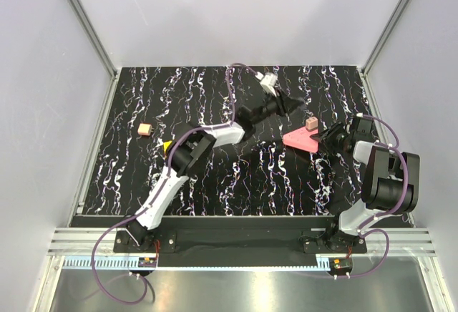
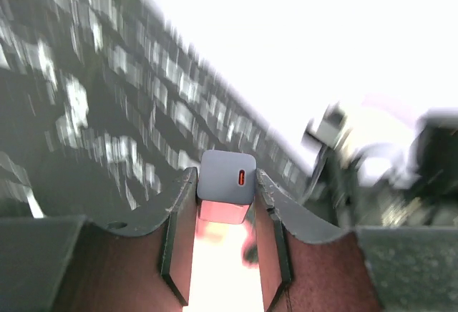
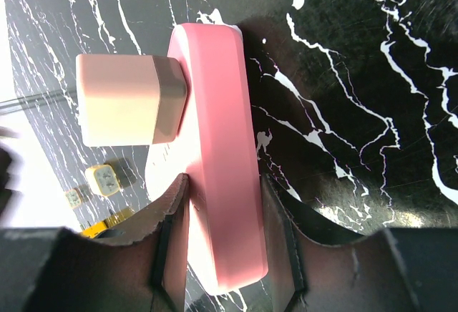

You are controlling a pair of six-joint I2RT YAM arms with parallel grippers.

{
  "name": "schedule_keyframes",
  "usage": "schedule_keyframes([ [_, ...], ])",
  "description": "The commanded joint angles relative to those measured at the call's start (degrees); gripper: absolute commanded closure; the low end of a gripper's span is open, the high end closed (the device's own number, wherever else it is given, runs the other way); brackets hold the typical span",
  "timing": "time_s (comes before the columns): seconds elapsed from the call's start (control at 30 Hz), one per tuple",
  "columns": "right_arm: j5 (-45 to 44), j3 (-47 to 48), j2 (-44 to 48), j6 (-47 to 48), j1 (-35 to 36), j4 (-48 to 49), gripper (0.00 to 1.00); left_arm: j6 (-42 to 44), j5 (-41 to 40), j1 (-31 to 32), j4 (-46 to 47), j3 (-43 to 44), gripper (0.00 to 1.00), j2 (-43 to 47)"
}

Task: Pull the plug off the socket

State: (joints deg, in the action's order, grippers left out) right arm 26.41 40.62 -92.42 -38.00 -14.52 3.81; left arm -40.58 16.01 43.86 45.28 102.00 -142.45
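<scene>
The robot's left gripper should release the plug on the black table (image 1: 233, 151) between the yellow piece and the pink socket. The plug is already off the socket.
A flat pink socket (image 1: 299, 140) sits right of centre on the black marbled table, with a small pale cube still attached to its face. My right gripper (image 1: 330, 138) is shut on the socket's edge. In the right wrist view its gripper (image 3: 223, 183) clamps the pink socket (image 3: 215, 104), and the pale cube sticks out to the left. My left gripper (image 1: 293, 103) hovers just up-left of the pale cube, holding the plug, which is off the socket. In the blurred left wrist view its gripper (image 2: 226, 183) stands a plug's width open, and the plug's end face (image 2: 223, 169) with a red slot shows between the tips.
A small beige cube (image 1: 145, 129) and a yellow piece (image 1: 166, 145) lie at the table's left; the cube also shows in the right wrist view (image 3: 104, 179). Grey walls close in the table on three sides. Purple cables loop over both arms.
</scene>
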Motion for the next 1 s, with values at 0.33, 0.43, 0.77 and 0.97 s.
schedule_keyframes([
  [0.33, -9.7, -1.9, -2.4, 3.3, 0.0, -8.8, 1.0, 10.6, -5.3, -1.1, 6.3, -16.6, 1.0, 18.5],
  [0.43, -9.9, -1.9, -2.2, 3.3, 0.0, -8.7, 1.0, 11.8, -12.1, -1.2, 0.5, -25.3, 1.0, 26.7],
  [0.77, -9.7, -1.9, -2.1, 3.3, 0.0, -8.8, 1.0, -14.5, -31.8, -2.9, -18.7, -53.5, 1.0, 50.1],
  [0.97, -9.9, -2.0, -2.1, 3.4, 0.0, -8.7, 1.0, -22.6, -37.4, -2.8, -30.1, -57.1, 1.0, 56.3],
])
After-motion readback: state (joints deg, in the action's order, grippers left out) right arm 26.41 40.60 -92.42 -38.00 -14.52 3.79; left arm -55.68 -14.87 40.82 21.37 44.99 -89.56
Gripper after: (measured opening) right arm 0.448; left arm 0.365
